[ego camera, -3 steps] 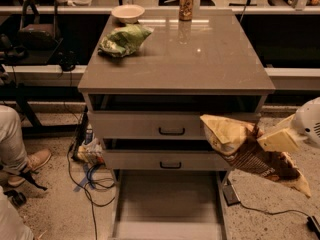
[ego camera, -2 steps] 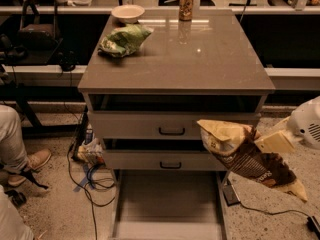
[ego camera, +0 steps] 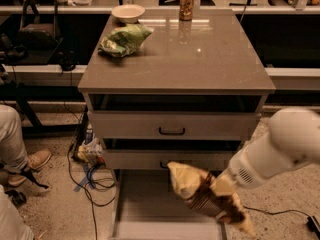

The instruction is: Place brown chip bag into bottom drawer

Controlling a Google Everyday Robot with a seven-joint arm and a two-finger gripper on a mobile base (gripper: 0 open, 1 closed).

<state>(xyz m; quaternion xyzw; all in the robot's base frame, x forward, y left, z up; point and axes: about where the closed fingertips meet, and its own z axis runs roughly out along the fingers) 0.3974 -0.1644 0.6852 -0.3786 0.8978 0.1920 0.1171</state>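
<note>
The brown chip bag in my gripper, now tilted well above the drawer, will be let go inside the open bottom drawer (ego camera: 146, 208), by the side that is nearest to the cables.
The brown chip bag (ego camera: 202, 196), dark brown with pale yellow ends, hangs tilted above the open bottom drawer (ego camera: 150, 209) at the front of the cabinet. My gripper (ego camera: 222, 186) is shut on the bag's right side and holds it well above the drawer's right half. The white arm (ego camera: 280, 151) reaches in from the right. The drawer floor under the bag looks flat and bare.
On the cabinet top (ego camera: 215, 59) lie a green chip bag (ego camera: 122, 39), a white bowl (ego camera: 128, 12) and an orange can (ego camera: 186, 4). The two upper drawers (ego camera: 172, 126) are shut. A person's leg and shoe (ego camera: 20, 154) and loose cables (ego camera: 87, 184) are on the floor at left.
My gripper has carried the brown chip bag down and to the left, from beside the upper drawers to a spot still well above the open bottom drawer.
</note>
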